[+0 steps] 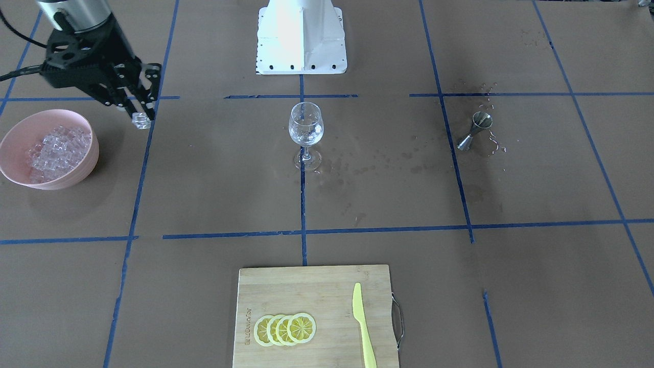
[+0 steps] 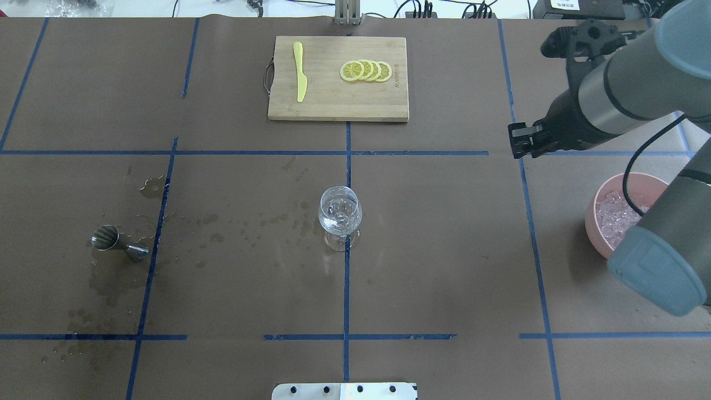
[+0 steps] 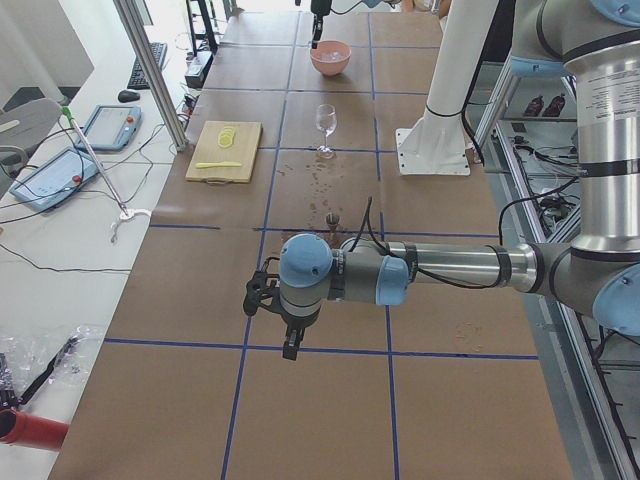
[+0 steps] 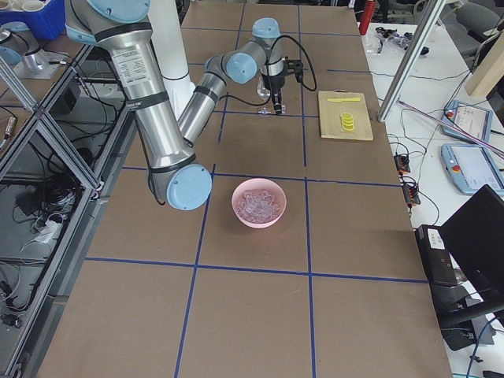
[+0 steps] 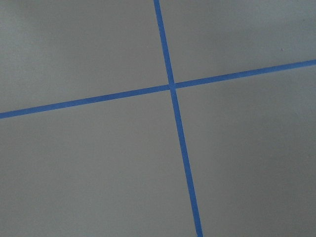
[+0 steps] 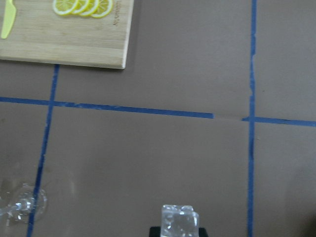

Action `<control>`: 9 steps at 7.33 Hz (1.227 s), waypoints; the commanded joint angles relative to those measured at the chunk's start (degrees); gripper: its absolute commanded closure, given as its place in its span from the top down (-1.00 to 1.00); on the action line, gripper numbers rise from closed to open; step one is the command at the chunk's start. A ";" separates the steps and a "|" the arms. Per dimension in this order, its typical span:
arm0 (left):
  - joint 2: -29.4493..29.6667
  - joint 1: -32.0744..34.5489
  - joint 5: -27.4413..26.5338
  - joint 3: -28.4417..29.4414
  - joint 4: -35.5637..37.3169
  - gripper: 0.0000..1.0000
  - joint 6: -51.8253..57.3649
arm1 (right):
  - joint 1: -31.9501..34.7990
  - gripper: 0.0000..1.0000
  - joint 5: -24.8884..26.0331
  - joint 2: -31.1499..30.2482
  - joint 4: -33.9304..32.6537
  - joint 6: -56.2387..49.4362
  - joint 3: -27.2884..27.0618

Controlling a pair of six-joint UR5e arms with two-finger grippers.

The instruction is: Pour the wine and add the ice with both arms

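The ice cube will leave my right gripper above the opening of the stemmed glass (image 1: 306, 124).
My right gripper (image 1: 140, 115) is shut on one clear ice cube (image 1: 141, 121) and holds it above the table, just beside the pink bowl (image 1: 10, 134) that holds many ice cubes (image 1: 56, 149). The held cube shows at the bottom of the right wrist view (image 6: 180, 222). The stemmed glass (image 1: 305, 133) stands upright at the table's middle with some clear contents, well away from the gripper. My left gripper (image 3: 291, 346) shows only in the exterior left view, well above bare table; I cannot tell whether it is open or shut.
A steel jigger (image 1: 475, 130) lies on its side among wet spots on the robot's left. A wooden cutting board (image 1: 306, 286) with lemon slices (image 1: 285, 329) and a yellow knife (image 1: 363, 324) sits at the near edge. The white pedestal (image 1: 301, 36) stands behind the glass.
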State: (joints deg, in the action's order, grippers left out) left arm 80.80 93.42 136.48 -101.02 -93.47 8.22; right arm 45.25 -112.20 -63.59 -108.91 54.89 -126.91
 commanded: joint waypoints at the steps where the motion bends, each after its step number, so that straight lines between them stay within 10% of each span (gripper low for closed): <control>1: 0.24 -0.25 -0.07 -0.75 0.31 1.00 -0.05 | -10.04 -1.00 8.61 10.81 -4.38 12.12 2.09; 9: 1.20 -0.34 0.02 -0.58 0.13 1.00 -0.05 | -22.22 -0.70 17.98 25.97 -4.47 20.70 19.77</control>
State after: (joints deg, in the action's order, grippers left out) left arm 81.98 93.11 136.49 -101.62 -93.34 8.17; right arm 23.22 -94.57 -38.15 -113.35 75.45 -108.34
